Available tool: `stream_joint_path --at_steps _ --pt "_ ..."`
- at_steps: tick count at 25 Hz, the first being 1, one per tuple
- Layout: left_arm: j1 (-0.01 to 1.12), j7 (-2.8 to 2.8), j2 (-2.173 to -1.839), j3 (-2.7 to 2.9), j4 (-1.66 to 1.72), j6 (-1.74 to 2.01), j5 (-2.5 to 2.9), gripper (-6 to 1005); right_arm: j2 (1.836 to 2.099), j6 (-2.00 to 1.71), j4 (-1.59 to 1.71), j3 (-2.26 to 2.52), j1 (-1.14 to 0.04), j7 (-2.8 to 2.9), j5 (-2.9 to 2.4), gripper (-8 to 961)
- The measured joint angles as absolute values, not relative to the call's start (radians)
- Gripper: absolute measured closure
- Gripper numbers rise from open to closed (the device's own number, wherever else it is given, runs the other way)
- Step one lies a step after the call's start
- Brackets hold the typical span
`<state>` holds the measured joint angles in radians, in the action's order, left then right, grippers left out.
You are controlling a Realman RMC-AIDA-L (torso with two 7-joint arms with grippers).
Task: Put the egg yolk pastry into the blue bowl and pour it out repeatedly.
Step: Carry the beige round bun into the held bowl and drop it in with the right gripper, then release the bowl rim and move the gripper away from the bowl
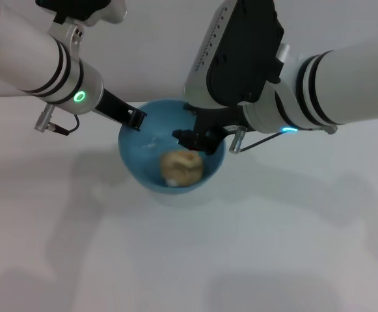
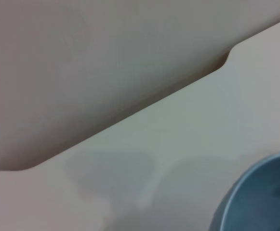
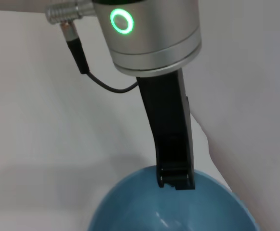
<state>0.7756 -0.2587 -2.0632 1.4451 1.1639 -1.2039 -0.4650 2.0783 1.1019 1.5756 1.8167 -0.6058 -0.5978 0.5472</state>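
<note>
The blue bowl will go down from my left gripper onto the bare white table just nearer me (image 1: 199,218), away from the wall.
The blue bowl (image 1: 143,174) is held up off the white table, near the table's far edge, and its rim also shows in the left wrist view (image 2: 258,197). The egg yolk pastry (image 1: 182,166), a pale tan lump, lies inside the bowl toward its near side. My left gripper (image 1: 136,117) reaches in from the left and is shut on the bowl's far-left rim; the right wrist view shows its black finger (image 3: 176,179) over the edge of the bowl (image 3: 130,214). My right gripper (image 1: 194,140) hangs open just above the pastry, inside the bowl's mouth, holding nothing.
The white table (image 1: 273,247) spreads around the bowl on all sides. Its far edge meets a pale wall (image 2: 106,57) close behind the bowl. A black cable (image 1: 62,127) hangs under the left wrist.
</note>
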Motion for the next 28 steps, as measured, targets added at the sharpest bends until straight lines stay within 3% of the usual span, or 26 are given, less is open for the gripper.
stream_joint_path --at_steps 4,17,28 --pt "0.775 -0.259 -2.063 1.445 1.162 -1.204 -0.465 988 2.079 1.087 1.589 1.816 -0.604 -0.574 0.507 500" --pt "0.760 -0.259 -2.063 1.471 1.161 -1.211 -0.467 987 2.083 0.956 1.644 1.840 -0.543 -0.105 -0.001 472" --pt "0.724 -0.255 -2.065 1.585 1.161 -1.172 -0.510 987 2.087 0.627 1.669 1.682 -0.349 0.153 -0.040 472"
